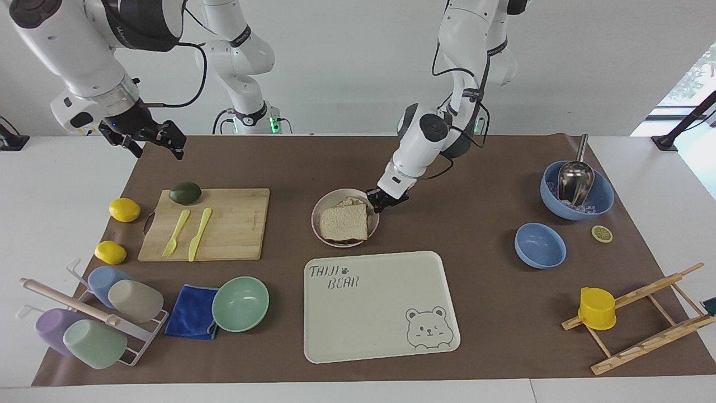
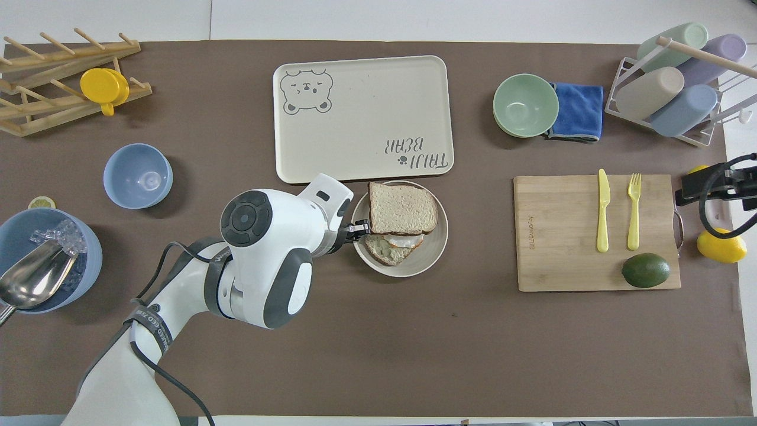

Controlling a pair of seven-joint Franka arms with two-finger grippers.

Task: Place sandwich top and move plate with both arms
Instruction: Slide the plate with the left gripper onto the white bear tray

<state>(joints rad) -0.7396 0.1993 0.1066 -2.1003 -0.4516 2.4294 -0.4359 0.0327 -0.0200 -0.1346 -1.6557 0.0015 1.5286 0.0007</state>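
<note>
Next, my left gripper puts the beige plate down on the bear tray [image 2: 353, 116] between the bear face and the lettering of the tray.
The beige plate [image 1: 326, 202] [image 2: 434, 251] sits mid-table, nearly touching the bear tray's robot-side edge. The sandwich top [image 1: 344, 221] [image 2: 403, 207], a pale speckled slice, lies on it, shifted toward the tray. That shift uncovers part of the lower slice with egg [image 2: 391, 248]. My left gripper [image 1: 376, 200] [image 2: 358, 228] is shut on the plate's rim at the side toward the left arm's end. My right gripper [image 1: 150, 142] [image 2: 709, 188] hangs open and waits over the mat's corner by the cutting board, at the right arm's end.
The bear tray [image 1: 386, 330] [image 2: 361, 77] lies just farther from the robots than the plate. A cutting board [image 1: 235, 224] carries an avocado, fork and knife. Mint bowl [image 1: 240, 304], blue cloth, cup rack and lemons are at the right arm's end. Blue bowls [image 1: 540, 245] and a wooden rack are at the left arm's end.
</note>
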